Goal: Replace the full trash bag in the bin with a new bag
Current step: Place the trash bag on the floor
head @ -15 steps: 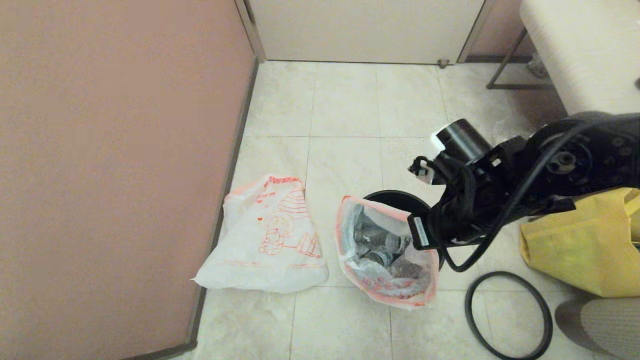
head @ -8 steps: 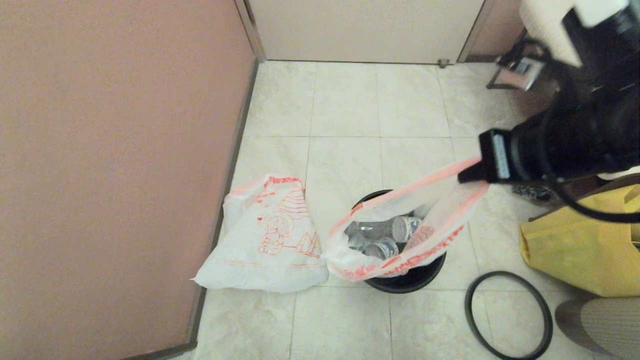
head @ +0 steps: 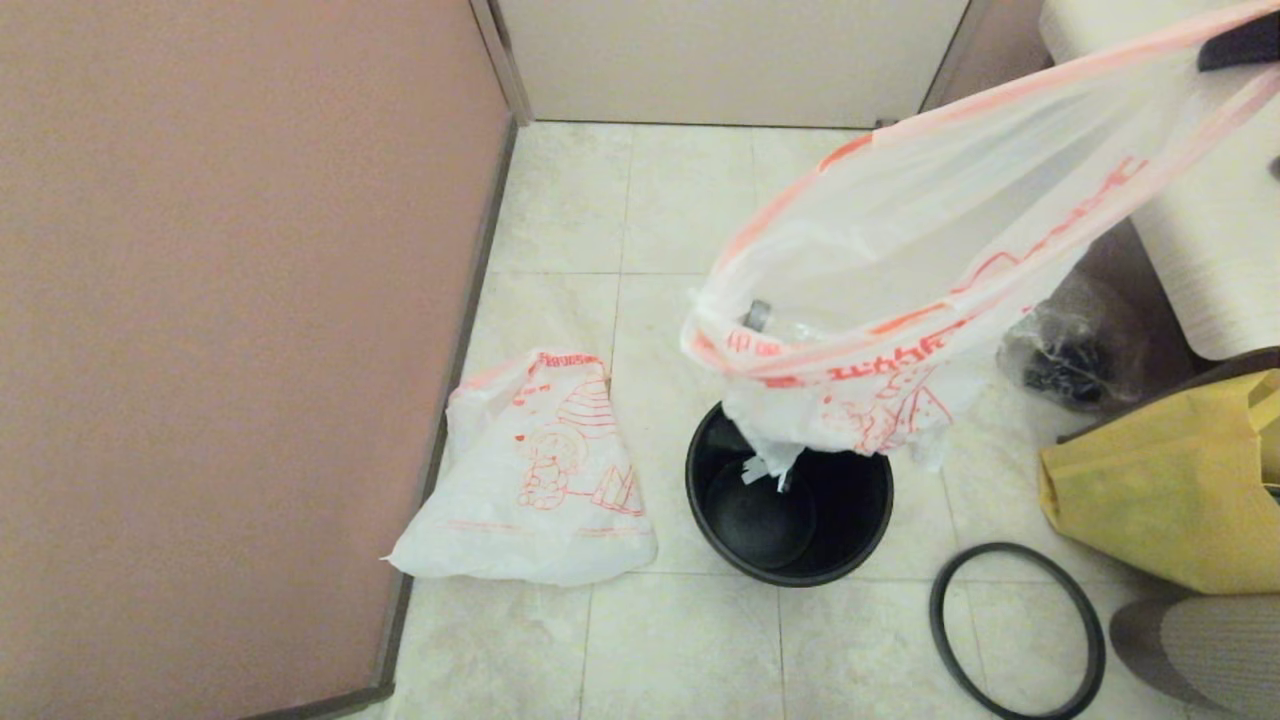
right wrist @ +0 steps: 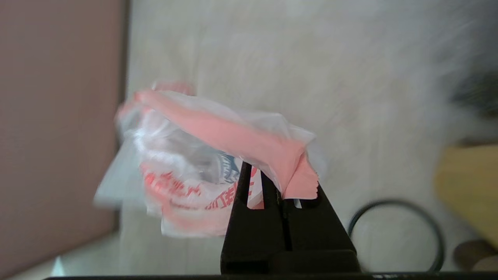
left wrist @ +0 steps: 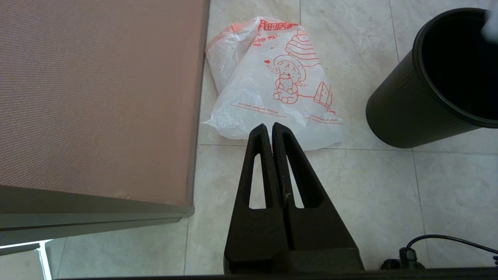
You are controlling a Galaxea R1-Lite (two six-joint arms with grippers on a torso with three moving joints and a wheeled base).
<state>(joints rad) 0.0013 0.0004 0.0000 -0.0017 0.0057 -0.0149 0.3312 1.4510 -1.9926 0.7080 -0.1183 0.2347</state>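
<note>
The robot's right gripper will release the full trash bag on the tiles (head: 1020, 386) (right wrist: 436, 107) next to the yellow bag and the clear bag. The full bag now dangles over the black bin.
The full trash bag (head: 900, 300) hangs stretched in the air, its red-orange mouth band pulled up toward the far right. My right gripper (head: 1238, 45) is shut on that band, and the right wrist view shows the fingers of the right gripper (right wrist: 272, 182) pinching the band of the full trash bag (right wrist: 186, 155). The bag's crumpled bottom dangles over the mouth of the black bin (head: 862, 545), whose inside shows bare. The new bag (head: 535, 480) lies limp on the floor left of the bin. Above the new bag's (left wrist: 268, 85) near edge, my left gripper (left wrist: 269, 126) hovers shut and holds nothing.
The dark hoop (head: 1000, 548) lies on the tiles right of the bin. A yellow bag (head: 1160, 490) and a clear bag with dark bits (head: 1065, 360) sit at the right, under a white bench (head: 1220, 260). A pink wall (head: 230, 300) closes the left side.
My right gripper rose up and to the right with the bag's mouth band, drawing the full bag out of the bin. The bin's inside now shows. The new bag and hoop have not moved.
</note>
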